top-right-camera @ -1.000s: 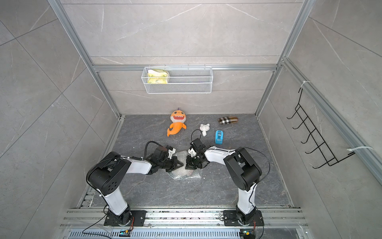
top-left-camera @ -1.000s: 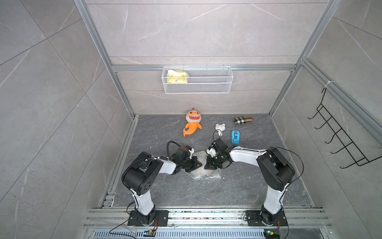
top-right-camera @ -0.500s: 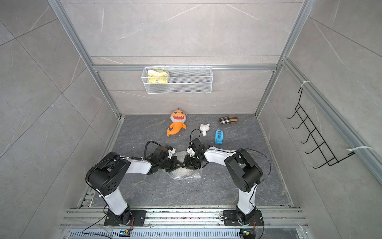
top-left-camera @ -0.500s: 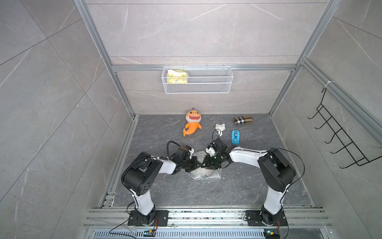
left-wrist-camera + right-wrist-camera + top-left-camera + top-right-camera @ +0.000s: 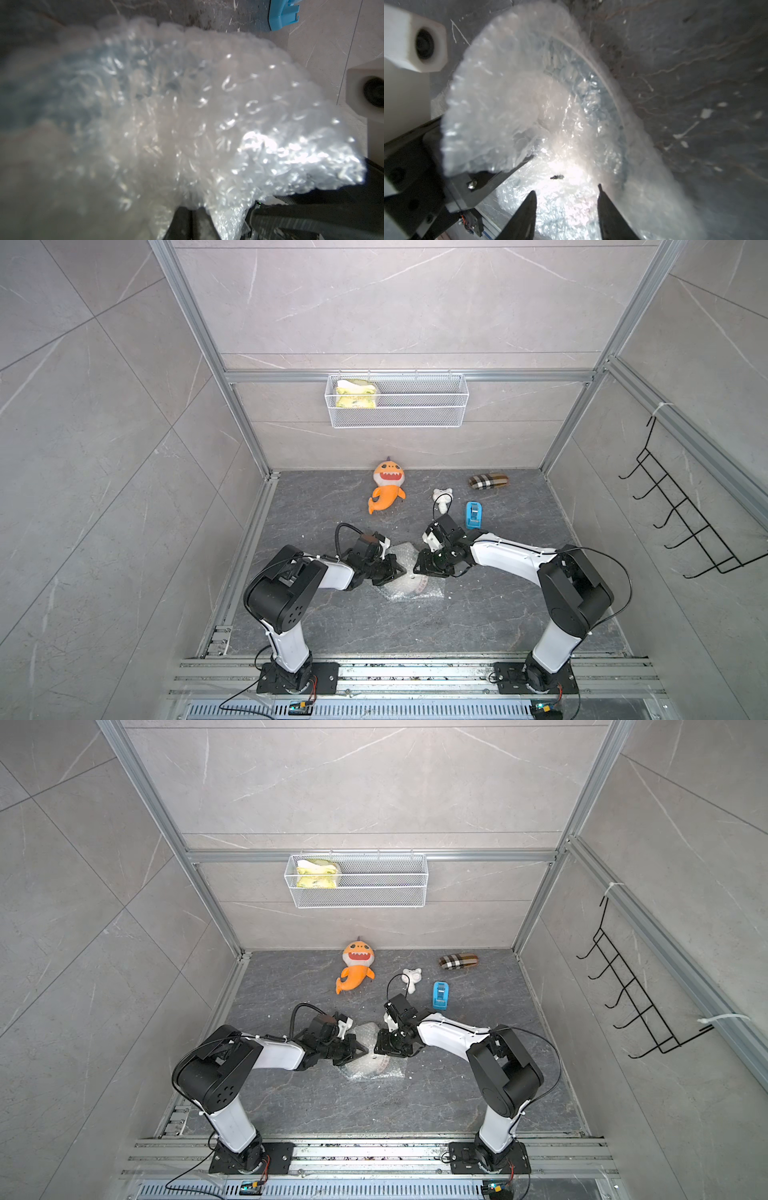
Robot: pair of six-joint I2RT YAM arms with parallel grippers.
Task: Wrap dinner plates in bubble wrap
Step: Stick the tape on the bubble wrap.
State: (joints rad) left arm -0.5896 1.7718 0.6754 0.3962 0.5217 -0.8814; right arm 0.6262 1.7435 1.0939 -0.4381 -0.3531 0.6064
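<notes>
The lifted fold curls up while my left gripper pins just one spot, so next my right gripper should close and press the fold (image 5: 594,158) down onto the plate.
The bubble wrap (image 5: 409,590) (image 5: 374,1070) lies bunched on the dark floor between my two arms. It covers the dinner plate (image 5: 419,584), whose pale round face and curved rim (image 5: 583,79) show only dimly through the plastic. My left gripper (image 5: 396,571) (image 5: 360,1051) is shut, and in the left wrist view (image 5: 192,208) it pinches a raised fold of the wrap (image 5: 187,114). My right gripper (image 5: 417,567) (image 5: 379,1046) (image 5: 566,188) is open just above the wrapped plate, with nothing between its fingers. The lifted fold (image 5: 492,104) curls over beside it.
Toward the back wall lie an orange shark plush (image 5: 386,488), a small white toy (image 5: 441,497), a blue tape dispenser (image 5: 473,515) (image 5: 283,12) and a plaid case (image 5: 488,482). A wire basket (image 5: 397,406) hangs on the back wall. A black hook rack (image 5: 681,518) is on the right wall.
My right gripper has gone from shut to open and let go of the wrap. The left gripper has kept its hold in the same place.
</notes>
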